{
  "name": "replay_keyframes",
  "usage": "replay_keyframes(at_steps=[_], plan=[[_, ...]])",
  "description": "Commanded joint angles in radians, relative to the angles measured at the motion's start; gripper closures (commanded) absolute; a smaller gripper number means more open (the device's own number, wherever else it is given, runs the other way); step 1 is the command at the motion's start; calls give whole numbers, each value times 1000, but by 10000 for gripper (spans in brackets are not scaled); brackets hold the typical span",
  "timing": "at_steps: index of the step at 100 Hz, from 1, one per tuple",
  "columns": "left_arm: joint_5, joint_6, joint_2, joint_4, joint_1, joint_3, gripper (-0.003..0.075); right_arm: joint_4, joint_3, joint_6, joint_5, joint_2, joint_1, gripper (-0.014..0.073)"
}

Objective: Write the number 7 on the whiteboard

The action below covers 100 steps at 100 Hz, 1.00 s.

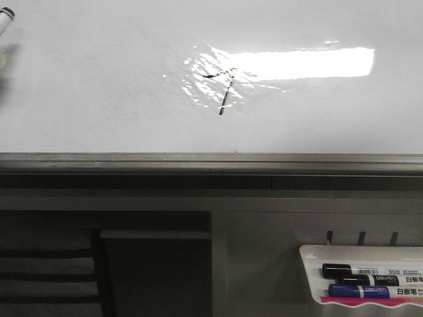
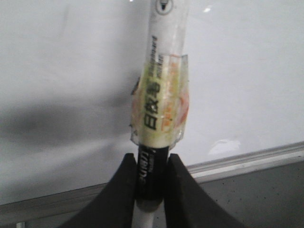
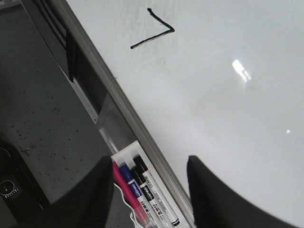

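Note:
The robot's left gripper should release the marker on the bare whiteboard (image 1: 3,79) near its grey rail, well away from the number 7.
The whiteboard (image 1: 99,86) fills the upper front view, with a grey edge rail (image 1: 198,162) along its near side. A thin black number 7 (image 1: 225,89) sits on it inside the bright light reflection; it also shows in the right wrist view (image 3: 154,33). My left gripper (image 2: 152,175) is shut on a white and black marker (image 2: 159,95), held over the whiteboard (image 2: 57,71) near its rail. The marker's end shows at the far left of the front view (image 1: 5,21). My right gripper (image 3: 149,185) is open and empty above the board's edge.
A small white marker tray (image 1: 363,277) hangs below the rail at the right, holding two black markers, a blue one and a pink one; it also shows in the right wrist view (image 3: 142,190). Grey floor (image 3: 42,118) lies beside the board.

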Motion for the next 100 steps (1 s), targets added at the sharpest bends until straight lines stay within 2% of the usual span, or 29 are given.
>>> replay_keyframes(at_steps=[1, 41, 68, 78, 90, 100], plan=[[-87, -17, -12, -13, 25, -21, 741, -1, -32, 5, -47, -18, -9, 273], [-183, -17, 107, -79, -21, -21, 741, 11, -22, 7, -55, -12, -9, 273], [-188, -17, 136, -92, -21, -23, 729, 13, 14, 7, -55, -12, -9, 273], [-186, -15, 136, -92, -21, -23, 638, 13, 16, 7, -55, -12, -9, 273], [-182, -15, 125, -92, -21, -29, 464, 13, 14, 7, -55, -12, -9, 274], [-179, -15, 100, -92, -21, -40, 390, 13, -2, 7, -34, -14, -9, 274]])
